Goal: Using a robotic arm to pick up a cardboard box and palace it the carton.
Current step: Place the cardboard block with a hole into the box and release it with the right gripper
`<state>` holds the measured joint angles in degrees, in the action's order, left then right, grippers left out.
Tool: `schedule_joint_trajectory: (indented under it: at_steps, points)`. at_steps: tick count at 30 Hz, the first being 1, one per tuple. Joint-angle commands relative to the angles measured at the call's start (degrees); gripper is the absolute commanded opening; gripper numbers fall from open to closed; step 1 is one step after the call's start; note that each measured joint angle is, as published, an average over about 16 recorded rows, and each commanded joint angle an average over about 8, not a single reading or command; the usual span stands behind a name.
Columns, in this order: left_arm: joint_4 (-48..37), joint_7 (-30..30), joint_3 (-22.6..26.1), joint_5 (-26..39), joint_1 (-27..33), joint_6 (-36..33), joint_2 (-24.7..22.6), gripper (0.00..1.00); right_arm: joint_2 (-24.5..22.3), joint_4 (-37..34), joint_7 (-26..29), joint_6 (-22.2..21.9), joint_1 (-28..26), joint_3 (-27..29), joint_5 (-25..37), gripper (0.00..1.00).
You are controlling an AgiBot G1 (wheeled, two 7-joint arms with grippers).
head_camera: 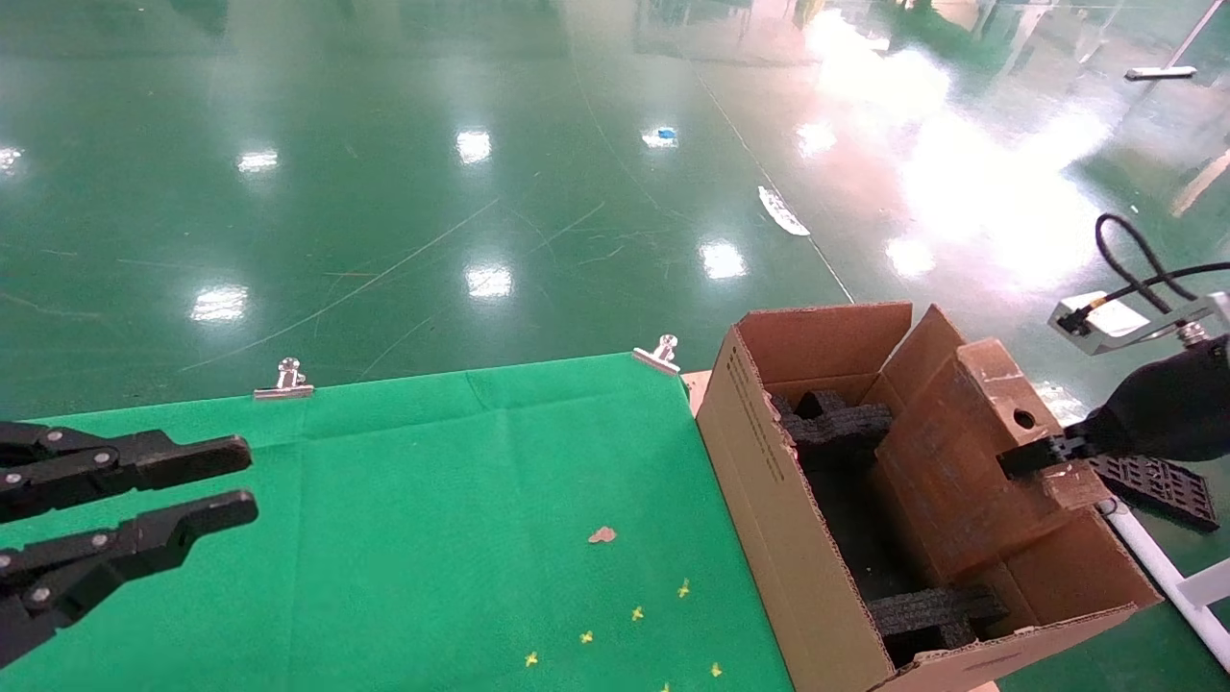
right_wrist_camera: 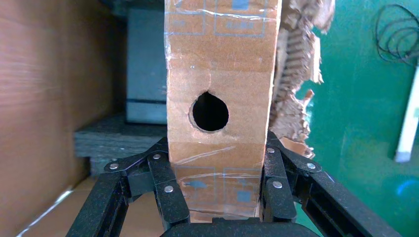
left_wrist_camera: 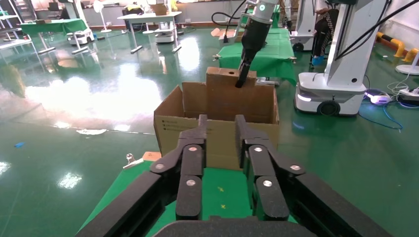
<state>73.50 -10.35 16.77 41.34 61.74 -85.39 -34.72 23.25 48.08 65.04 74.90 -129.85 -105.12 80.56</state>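
Observation:
Next, I release the cardboard box with my right gripper between the black foam blocks, against the carton's torn side [head_camera: 906,515].
The small brown cardboard box [head_camera: 971,461] hangs on edge from my right gripper, partly above the big corrugated carton [head_camera: 769,509], its narrow side with the round hole facing up. My right gripper [head_camera: 1043,459] is shut on this box at its upper end; in the right wrist view the fingers [right_wrist_camera: 165,190] clamp both flat sides of the box [right_wrist_camera: 217,74]. From the left wrist view the box [left_wrist_camera: 230,94] sticks up out of the carton [left_wrist_camera: 217,136] with the right arm on it. My left gripper [head_camera: 226,481] is nearly shut and empty over the green cloth at the left.
Black foam blocks [head_camera: 836,428] line the carton's floor, another [head_camera: 937,615] at its near end. The carton stands on the right end of the green-clothed table [head_camera: 432,500], which has clips [head_camera: 285,382] at its far edge. A torn flap [right_wrist_camera: 296,74] is beside the box.

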Motion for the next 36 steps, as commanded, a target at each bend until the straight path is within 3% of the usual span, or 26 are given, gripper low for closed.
schedule_joint_trajectory:
  at_steps: [1,12,25,36]
  points:
    - [0.0,0.0,0.0,0.0,0.0,0.0,0.0,1.00,0.8,-1.5,0.0,-0.8,1.4,-0.5,0.0,0.00]
    - [0.0,0.0,0.0,0.0,0.0,0.0,0.0,1.00,4.3,-6.3,1.3,-4.9,7.7,-1.9,-0.7,0.00]
    - [0.0,0.0,0.1,-0.1,0.0,0.0,0.0,1.00,10.7,-11.9,4.5,-11.8,19.4,-3.0,-3.4,0.00]
    - [0.0,0.1,0.1,-0.1,0.0,0.1,0.1,1.00,13.8,-17.6,0.5,-19.9,30.3,-1.6,-8.4,0.00]
